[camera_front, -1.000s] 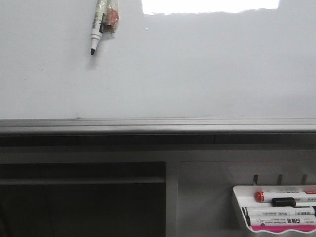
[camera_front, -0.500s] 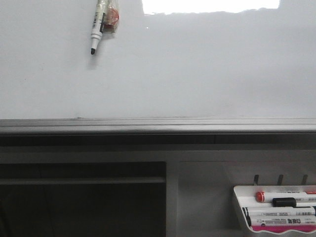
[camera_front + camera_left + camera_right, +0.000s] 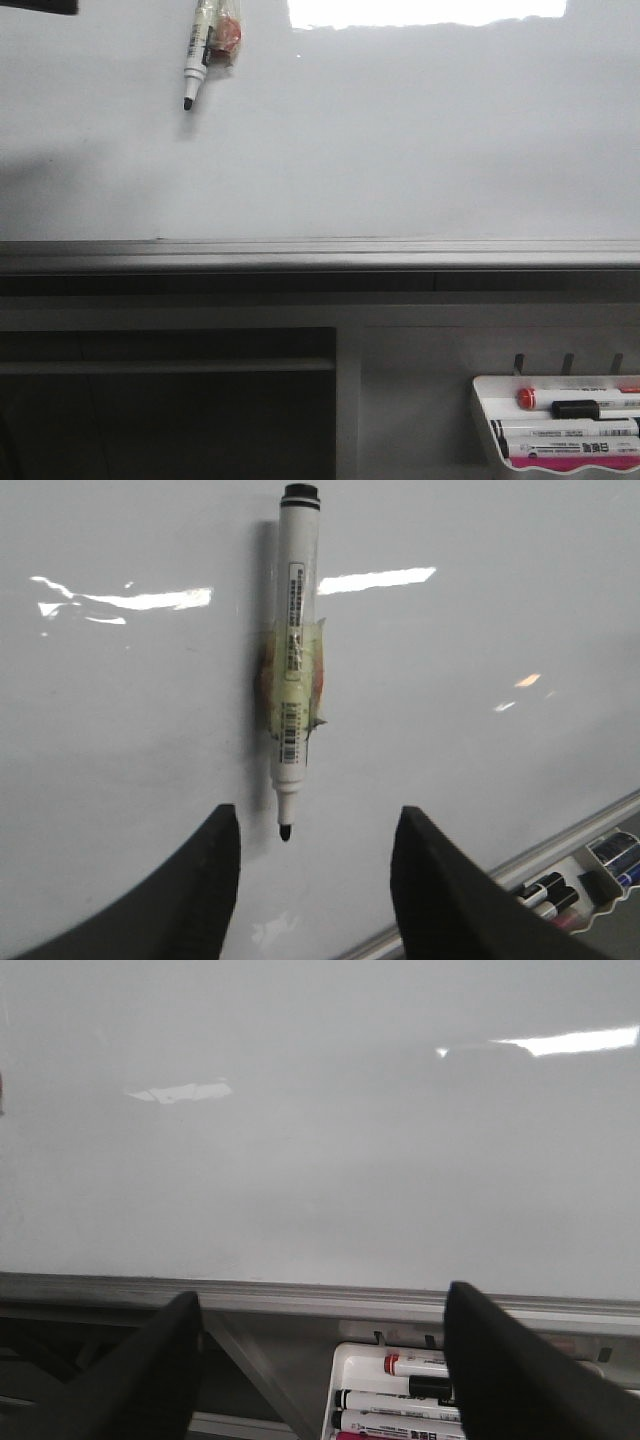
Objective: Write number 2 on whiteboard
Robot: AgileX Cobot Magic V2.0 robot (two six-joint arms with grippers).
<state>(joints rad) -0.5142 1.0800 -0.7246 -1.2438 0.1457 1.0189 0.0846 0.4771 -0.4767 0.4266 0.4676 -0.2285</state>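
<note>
Next, the left gripper closes on the lower body of the white marker [image 3: 197,59] [image 3: 290,738], at the lower edge of the tape, so that the black tip sticks out below.
The whiteboard [image 3: 400,140] is glossy pale grey with a grey rail [image 3: 320,255] along its lower edge. No number 2 shows on it. A white marker with a black tip [image 3: 194,60] is stuck to the board at the upper left with a round red magnet fixed to it by clear tape, tip pointing down. In the left wrist view the marker [image 3: 296,650] is just ahead of my left gripper [image 3: 318,812], which is open and empty, its tip between the two fingers. My right gripper [image 3: 321,1293] is open and empty, facing the board [image 3: 320,1110] near the rail.
A white tray [image 3: 483,420] with several markers hangs below the rail at the lower right; it also shows in the right wrist view [image 3: 345,1380]. A dark piece [image 3: 38,5] shows at the top left corner of the front view.
A dark piece has come into the top left corner of the front view and a faint shadow has spread over the board's left side. The marker has not moved.
</note>
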